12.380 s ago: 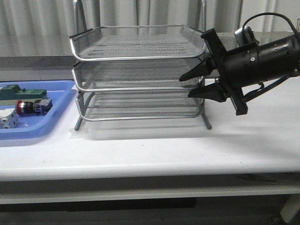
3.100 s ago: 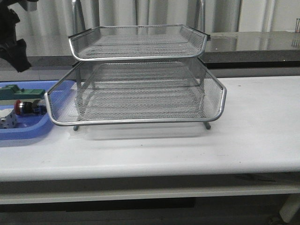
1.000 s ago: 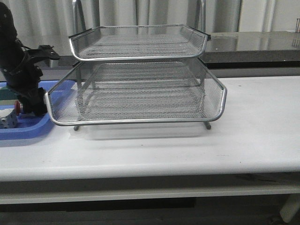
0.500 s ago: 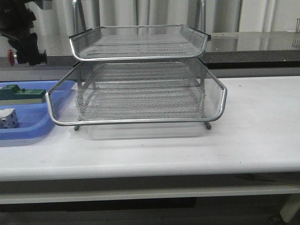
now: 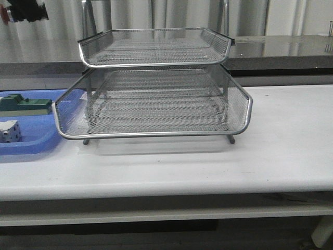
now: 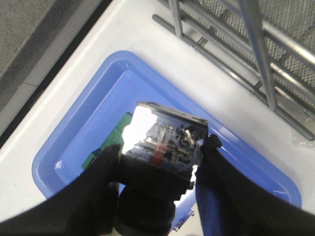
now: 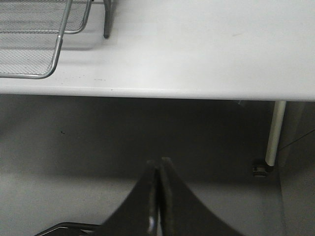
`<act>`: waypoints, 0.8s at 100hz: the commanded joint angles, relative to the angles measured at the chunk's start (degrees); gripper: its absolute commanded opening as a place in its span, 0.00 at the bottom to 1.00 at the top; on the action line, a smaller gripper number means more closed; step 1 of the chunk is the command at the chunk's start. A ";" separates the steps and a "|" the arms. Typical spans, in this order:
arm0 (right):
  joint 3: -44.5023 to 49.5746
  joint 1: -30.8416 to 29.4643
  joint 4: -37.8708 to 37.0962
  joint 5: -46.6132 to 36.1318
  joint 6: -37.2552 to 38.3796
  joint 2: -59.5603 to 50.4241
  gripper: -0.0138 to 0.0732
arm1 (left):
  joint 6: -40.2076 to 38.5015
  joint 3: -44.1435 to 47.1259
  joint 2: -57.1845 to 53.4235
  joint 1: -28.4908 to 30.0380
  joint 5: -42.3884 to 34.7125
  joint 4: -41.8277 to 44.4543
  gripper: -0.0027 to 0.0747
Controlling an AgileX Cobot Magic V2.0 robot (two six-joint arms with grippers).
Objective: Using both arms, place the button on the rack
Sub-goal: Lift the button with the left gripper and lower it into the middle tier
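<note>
The robot's left gripper should release the button at the centre of the rack's slid-out middle level (image 5: 155, 105).
The button (image 6: 165, 140) is clamped between the fingers of my left gripper (image 6: 161, 146), its shiny rear block facing the camera and its black body below. In the front view its red head (image 5: 4, 15) and part of its rear block show, beside the left gripper (image 5: 27, 9) at the top left corner, high above the table and left of the rack (image 5: 156, 78). The rack's middle tier (image 5: 151, 133) is slid out toward the front. My right gripper (image 7: 158, 164) is shut with nothing in it, beyond the table's front edge and out of the front view.
A blue tray (image 5: 31, 148) lies left of the rack, holding a green block (image 5: 23, 104) and a white cube (image 5: 9, 130). In the left wrist view the blue tray (image 6: 74, 147) and green block (image 6: 106, 147) lie beneath the held button. A table leg (image 7: 273, 132) stands at the right.
The left gripper has taken the button out of the blue tray and risen to the top left corner. Before that, the rack's middle tier came forward and the right arm left the front view.
</note>
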 commanded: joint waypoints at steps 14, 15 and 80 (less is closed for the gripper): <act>-1.80 -0.17 -0.56 -3.18 -0.04 0.42 0.08 | -1.20 1.20 -8.72 -5.76 0.66 -2.03 0.04; -1.80 -0.17 -0.56 -3.18 -0.04 0.42 0.08 | -1.20 1.54 -9.02 -5.97 0.66 -2.03 0.04; -1.80 -0.17 -0.56 -3.18 -0.04 0.42 0.08 | -1.56 17.54 -18.17 -27.89 0.66 -1.92 0.04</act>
